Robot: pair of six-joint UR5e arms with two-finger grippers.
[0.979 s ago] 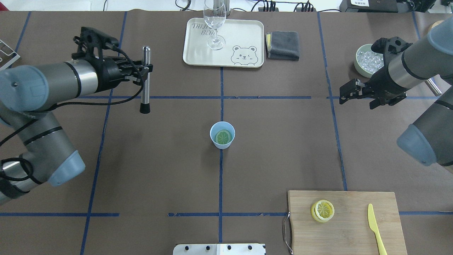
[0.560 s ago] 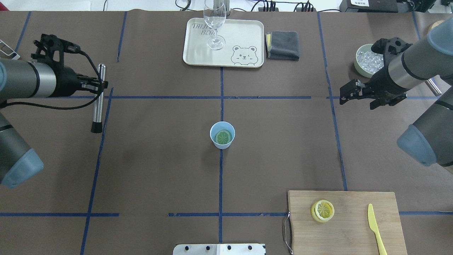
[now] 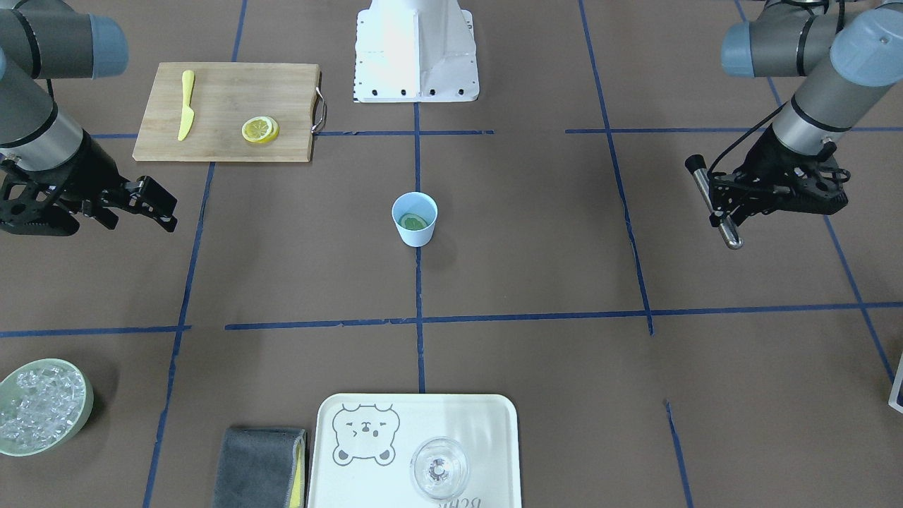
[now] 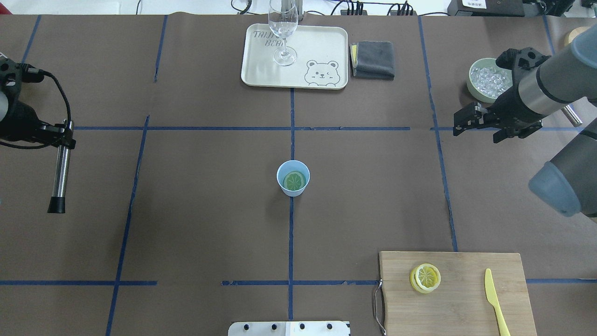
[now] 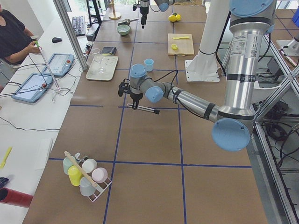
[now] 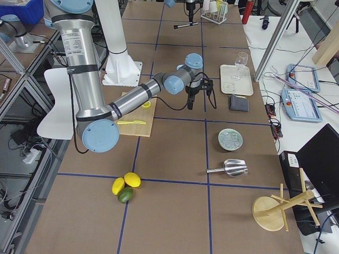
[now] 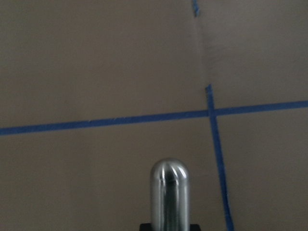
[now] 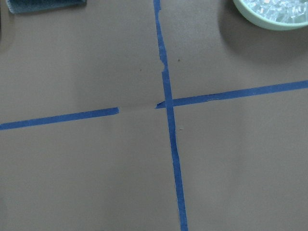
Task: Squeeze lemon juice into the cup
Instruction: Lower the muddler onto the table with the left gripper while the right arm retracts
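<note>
My left gripper should set the metal muddler down on the bare table inside the blue tape square point(image 3: 717, 231) and leave it there.
The light-blue cup point(image 4: 293, 177) stands upright at the table's middle, also in the front view point(image 3: 415, 219). A round citrus slice point(image 4: 295, 181) lies inside it and looks greenish. A stack of yellow lemon slices point(image 4: 425, 277) lies on the wooden cutting board point(image 4: 457, 308). My left gripper point(image 4: 65, 136) is at the far left, shut on a metal muddler point(image 4: 59, 170) with a black tip, held above the table. The muddler's rounded end shows in the left wrist view point(image 7: 169, 192). My right gripper point(image 4: 462, 123) is open and empty, far right of the cup.
A yellow knife point(image 4: 495, 298) lies on the board. A pale green bowl of ice point(image 4: 485, 79) sits behind my right gripper. A bear tray point(image 4: 317, 70) with a clear glass point(image 4: 283, 32) and a grey cloth point(image 4: 374, 59) are at the back.
My left arm has swung far to the left, away from the cup, with the muddler still in its grip. My right gripper has shifted slightly right.
</note>
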